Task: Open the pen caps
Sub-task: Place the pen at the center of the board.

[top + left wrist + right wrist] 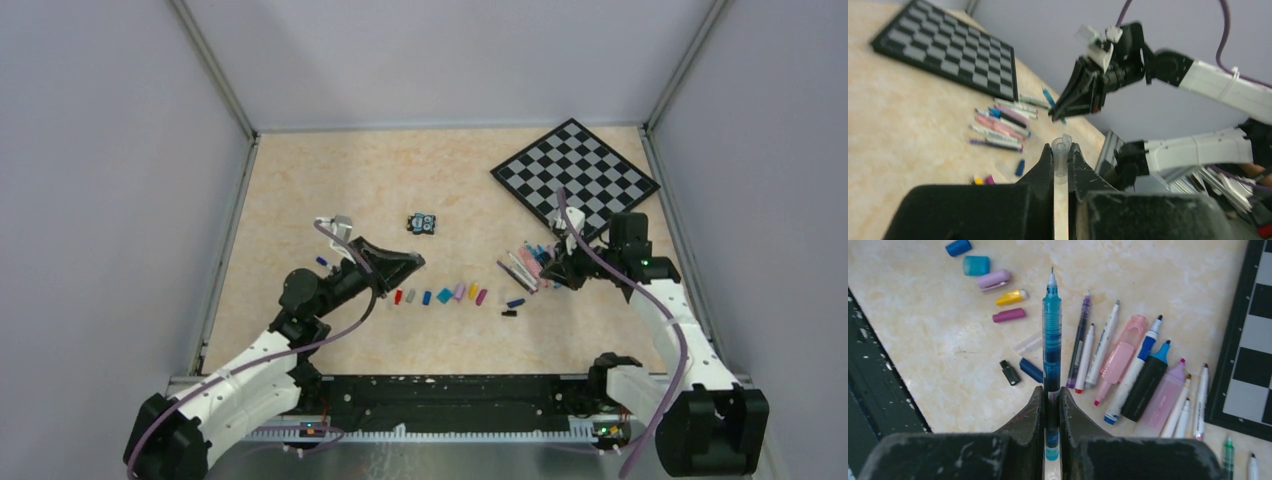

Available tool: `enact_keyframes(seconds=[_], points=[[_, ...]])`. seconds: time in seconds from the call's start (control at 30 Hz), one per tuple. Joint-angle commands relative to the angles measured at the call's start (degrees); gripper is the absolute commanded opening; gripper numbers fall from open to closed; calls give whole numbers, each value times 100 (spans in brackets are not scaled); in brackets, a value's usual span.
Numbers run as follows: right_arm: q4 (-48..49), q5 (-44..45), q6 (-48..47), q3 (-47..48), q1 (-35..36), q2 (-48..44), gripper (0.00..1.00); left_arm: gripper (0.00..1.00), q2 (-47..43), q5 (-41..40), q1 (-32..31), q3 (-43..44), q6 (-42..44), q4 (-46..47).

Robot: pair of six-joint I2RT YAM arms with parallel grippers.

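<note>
Next, my right gripper lets go of the blue pen next to the outermost white marker [625,257], along the near edge of the chessboard.
My left gripper [410,262] [1061,150] is shut on a clear pen cap [1061,159], held above the table just behind the left end of the cap row. My right gripper [555,272] [1051,392] is shut on a blue pen [1052,335] with its tip bare; the pen points toward the caps. Loose caps [450,295] lie in a row: blue [958,247], teal [976,265], lilac [994,279], yellow [1011,297], magenta [1008,315], clear [1027,344], black [1009,372] and dark blue [1031,370]. Several uncapped pens and markers [1133,365] [1000,125] lie side by side under the right gripper.
A chessboard [575,175] [1248,340] lies at the back right, just beyond the pens. A small black-blue-white toy block [422,223] sits mid-table behind the cap row. Metal rails edge the table on both sides and a black rail [450,390] runs along the front.
</note>
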Motion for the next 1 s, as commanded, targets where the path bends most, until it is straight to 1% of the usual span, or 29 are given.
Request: enact_keyframes(seconds=[0.0, 0.13, 0.23, 0.4, 0.53, 0.6, 0.77, 0.97], points=[[-640, 1158, -516, 406, -57, 135, 0, 0, -85, 629, -5, -447, -573, -39], [-775, 1626, -497, 499, -486, 244, 0, 0, -12, 711, -147, -832, -690, 216], [-826, 1843, -785, 567, -1011, 291, 0, 0, 13, 625, -310, -951, -582, 259], [-1271, 1857, -1802, 942, -2045, 716, 0, 0, 14, 625, -403, -1027, -342, 203], [-1512, 1853, -2363, 1483, -2919, 1360, 0, 0, -35, 603, -404, -1090, -215, 183], [-1542, 1906, -2646, 1776, -3191, 1716, 0, 0, -51, 598, -409, -1109, -172, 173], [-1579, 2198, -3383, 2255, -3416, 2617, 3, 0, -79, 598, -405, -1099, -80, 129], [-1940, 1981, -3702, 3053, -3420, 3809, 5, 0, -64, 547, -404, -1121, -72, 124]])
